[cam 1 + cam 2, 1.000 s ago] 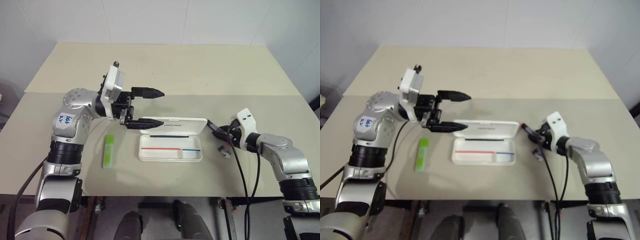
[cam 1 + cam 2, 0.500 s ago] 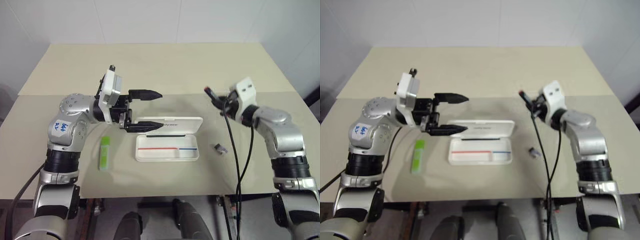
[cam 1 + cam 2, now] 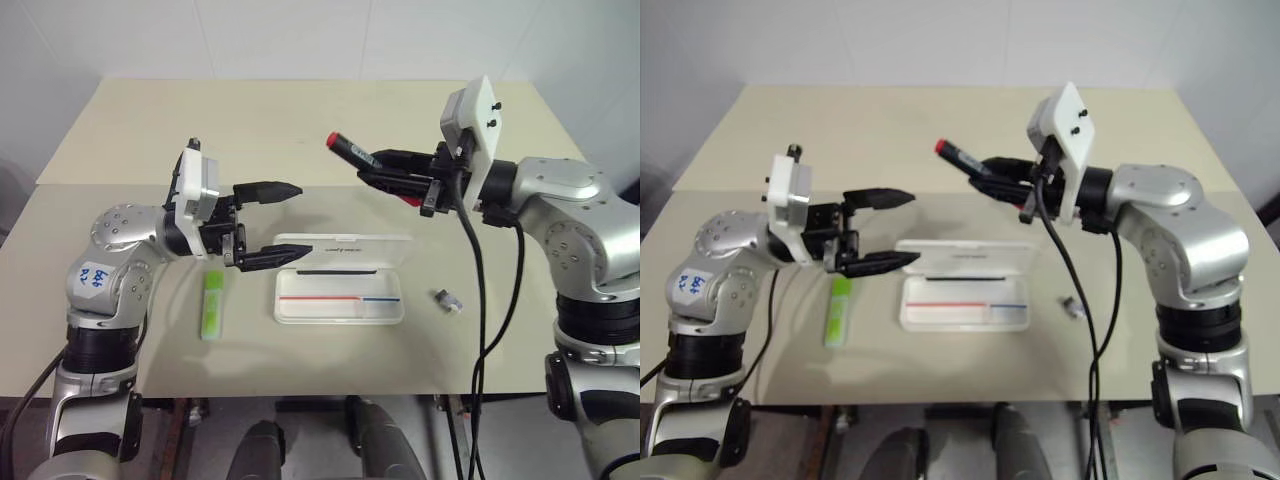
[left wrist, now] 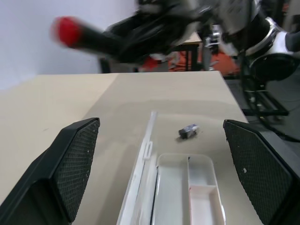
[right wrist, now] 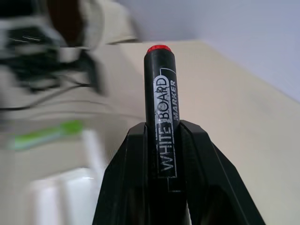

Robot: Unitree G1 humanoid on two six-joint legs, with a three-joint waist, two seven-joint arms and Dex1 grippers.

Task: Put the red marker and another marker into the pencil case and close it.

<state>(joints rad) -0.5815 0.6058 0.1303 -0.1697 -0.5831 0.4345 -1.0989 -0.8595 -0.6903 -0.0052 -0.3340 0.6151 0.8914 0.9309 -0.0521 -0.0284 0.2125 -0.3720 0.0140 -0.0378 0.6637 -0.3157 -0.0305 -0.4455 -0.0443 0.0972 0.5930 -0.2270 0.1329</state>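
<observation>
My right gripper needs to put the red marker down in the pencil case (image 3: 335,280) between its hinge and the red-and-blue strip. The marker is now raised above the table.
The red marker (image 3: 345,149), a black barrel with a red end, is raised above the table and points left, with my right gripper (image 3: 372,170) shut on its barrel (image 5: 159,93). Below it the white pencil case (image 3: 338,309) lies open on the table, its lid standing up, tilted back. The lime-green highlighter (image 3: 212,303) lies on the table left of the case. My left gripper (image 3: 290,222) hovers open and empty over the case's left end, pointing right, and faces the case (image 4: 187,187) and the marker (image 4: 89,37).
A tiny grey piece (image 3: 447,299) lies on the table right of the case. The beige table (image 3: 300,120) stretches back to a white wall. A black cable (image 3: 478,290) hangs from my right wrist down past the table's front edge.
My right gripper has lifted the red marker off the table and swung it up and left, above the case. The left gripper has drawn slightly left and stays open.
</observation>
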